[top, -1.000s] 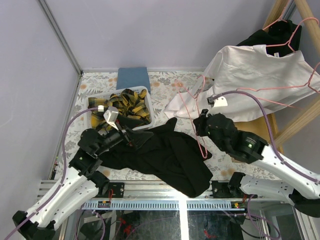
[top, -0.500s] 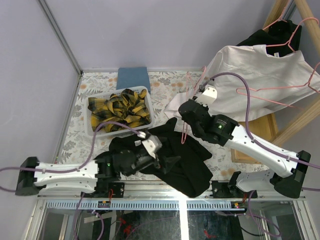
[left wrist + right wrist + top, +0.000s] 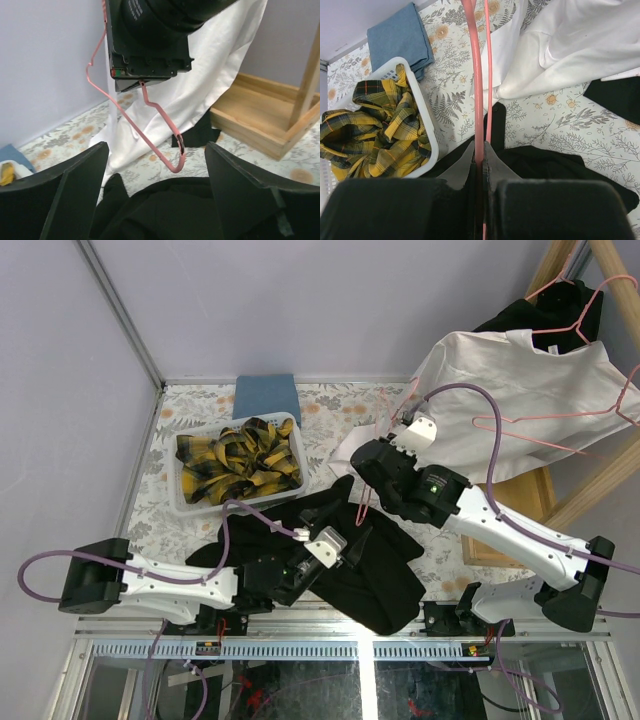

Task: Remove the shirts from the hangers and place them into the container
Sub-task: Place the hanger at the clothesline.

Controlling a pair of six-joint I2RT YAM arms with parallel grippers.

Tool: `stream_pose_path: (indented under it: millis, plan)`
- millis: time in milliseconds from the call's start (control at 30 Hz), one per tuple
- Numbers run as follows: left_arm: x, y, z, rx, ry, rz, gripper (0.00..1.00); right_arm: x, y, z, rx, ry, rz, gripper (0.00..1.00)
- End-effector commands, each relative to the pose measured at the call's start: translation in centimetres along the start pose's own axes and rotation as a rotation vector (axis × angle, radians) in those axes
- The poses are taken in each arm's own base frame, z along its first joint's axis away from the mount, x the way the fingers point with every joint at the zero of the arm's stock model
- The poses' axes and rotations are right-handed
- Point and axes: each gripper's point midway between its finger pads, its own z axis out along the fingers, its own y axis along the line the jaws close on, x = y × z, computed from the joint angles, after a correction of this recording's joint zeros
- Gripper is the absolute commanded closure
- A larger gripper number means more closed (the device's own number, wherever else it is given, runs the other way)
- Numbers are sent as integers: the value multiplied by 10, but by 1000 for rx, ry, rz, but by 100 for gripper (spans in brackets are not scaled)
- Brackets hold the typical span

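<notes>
My left gripper will take the hanger's dangling end (image 3: 176, 167) before my right gripper moves to the hook, since my right gripper pinches the hanger's sides below its hook.
My right gripper (image 3: 480, 150) is shut on a pink wire hanger (image 3: 478, 95), which hangs free from it (image 3: 364, 502) over the table. A black shirt (image 3: 375, 575) lies crumpled at the near edge. My left gripper (image 3: 156, 150) hovers low over it (image 3: 165, 210), jaws open and nothing between them; the hanger's bent end (image 3: 174, 161) dangles just ahead. The white container (image 3: 178, 495) at the left holds a yellow-and-black plaid shirt (image 3: 240, 458). A white shirt (image 3: 520, 390) hangs on another pink hanger (image 3: 545, 435) at the right, with a black shirt (image 3: 530, 310) behind it.
A folded blue cloth (image 3: 267, 397) lies behind the container. A long wooden tray (image 3: 260, 120) and the slanted wooden poles of a rack (image 3: 600, 475) stand at the right. Purple-grey walls close the back and left.
My left arm swung from the container to the right, low over the black shirt. My right gripper carried the pink hanger left and farther back, clear of the shirt.
</notes>
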Motion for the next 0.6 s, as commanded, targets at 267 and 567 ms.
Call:
stream_pose_path:
  millis: [267,567]
  plan:
    - [-23,6,17,-115,-96,-52,60,-23,3,-7,-15,-72,108,100]
    - [-20,-1,24,-116,-70,-27,75,-21,5,-8,-25,-56,110,100]
